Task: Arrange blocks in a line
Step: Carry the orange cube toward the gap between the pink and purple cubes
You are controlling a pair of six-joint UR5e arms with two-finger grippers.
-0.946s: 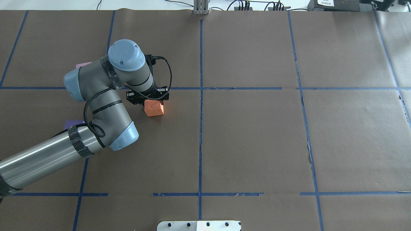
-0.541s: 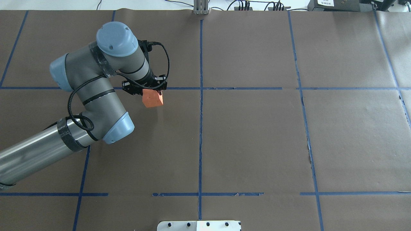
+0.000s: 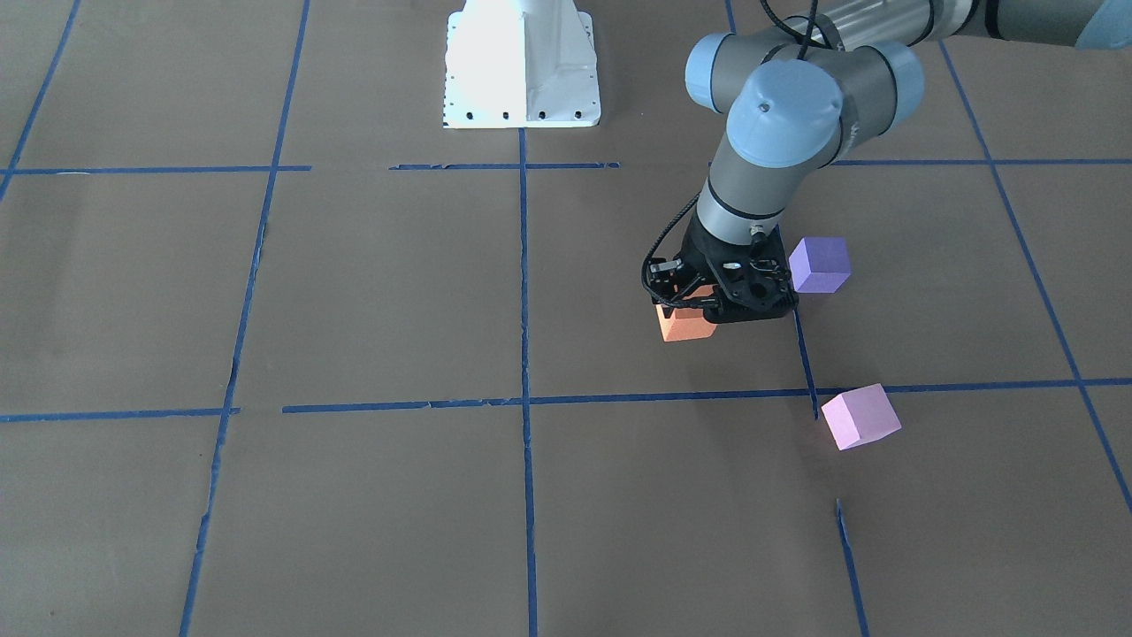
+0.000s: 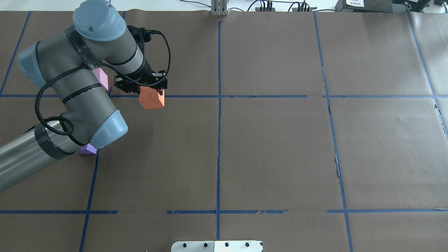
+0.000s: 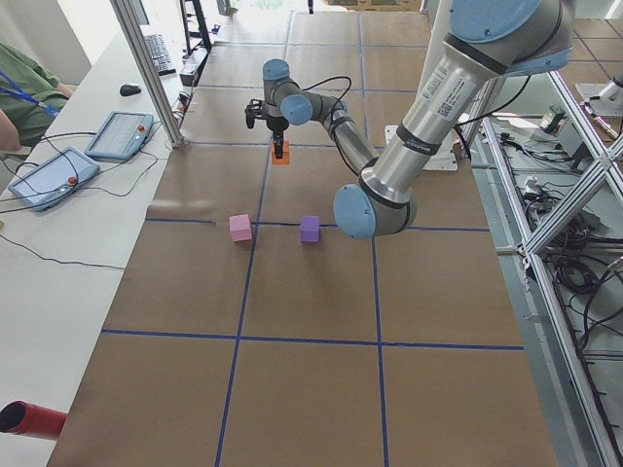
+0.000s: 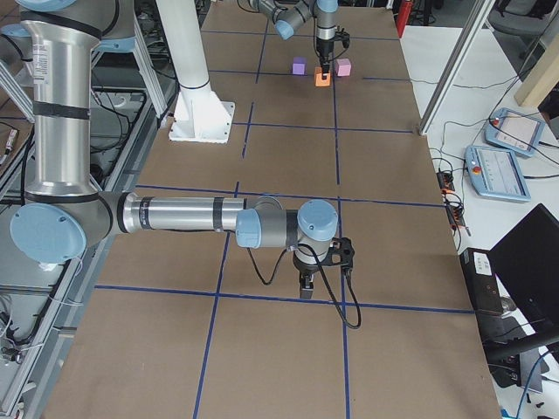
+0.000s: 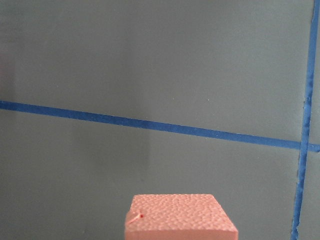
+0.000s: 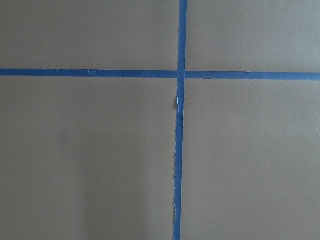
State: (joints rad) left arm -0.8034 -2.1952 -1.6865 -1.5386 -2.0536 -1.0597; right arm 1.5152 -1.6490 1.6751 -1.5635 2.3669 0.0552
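The orange block will go down from my left gripper, and I need to set it between the dark purple block and the light pink block (image 3: 844, 339).
My left gripper (image 4: 150, 91) is shut on the orange block (image 4: 151, 98) and holds it well above the brown paper, near a blue tape line. The block also shows in the front view (image 3: 685, 326) and at the bottom of the left wrist view (image 7: 180, 217). The dark purple block (image 3: 819, 264) sits just beside the gripper, on the robot's side. The light pink block (image 3: 860, 416) lies farther out, by a tape crossing. In the overhead view my arm partly hides both. My right gripper (image 6: 306, 284) hangs well above a tape line far from the blocks; I cannot tell whether it is open.
The white robot base plate (image 3: 522, 80) stands at the table's robot-side edge. Blue tape lines (image 4: 218, 105) divide the brown paper into squares. Teach pendants (image 5: 122, 133) and cables lie on a side bench beyond the table.
My left arm has carried the orange block up and to the left in the overhead view, toward the far tape line and the pink block. The purple and pink blocks now peek out from under the arm.
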